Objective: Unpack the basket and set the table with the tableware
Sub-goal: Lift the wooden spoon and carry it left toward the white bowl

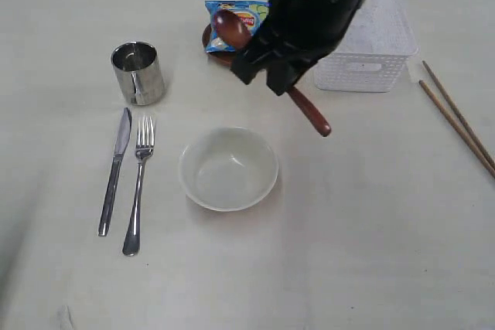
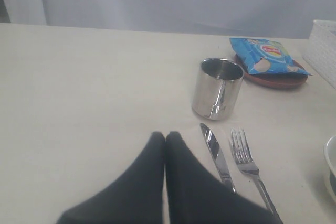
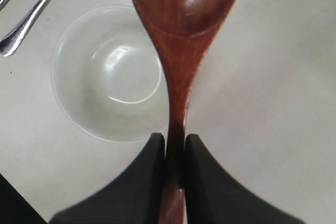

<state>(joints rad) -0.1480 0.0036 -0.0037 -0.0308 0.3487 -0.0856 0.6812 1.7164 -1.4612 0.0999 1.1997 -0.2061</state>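
Next, my right gripper releases the wooden spoon in the cream bowl [image 1: 258,182] [image 3: 133,108], with the spoon's handle over the bowl's rim, pointing away from the fork.
My right gripper [image 3: 175,139] is shut on the handle of the reddish-brown wooden spoon [image 3: 184,19], held in the air above the table [image 1: 371,229], just right of the cream bowl [image 3: 105,72]. In the exterior view the spoon [image 1: 230,30] slants from the chip bag down toward the bowl [image 1: 229,169], with the gripper [image 1: 278,75] at its middle. The white basket [image 1: 371,44] stands at the back right. Knife [image 1: 116,168], fork [image 1: 138,183] and steel mug [image 1: 138,73] lie left of the bowl. My left gripper [image 2: 165,136] is shut and empty, near the knife [image 2: 217,153].
A blue chip bag [image 1: 240,7] lies on the small brown plate [image 1: 210,44] behind the bowl. Two chopsticks [image 1: 456,117] lie at the right edge beside the basket. The right arm hides part of the basket and plate.
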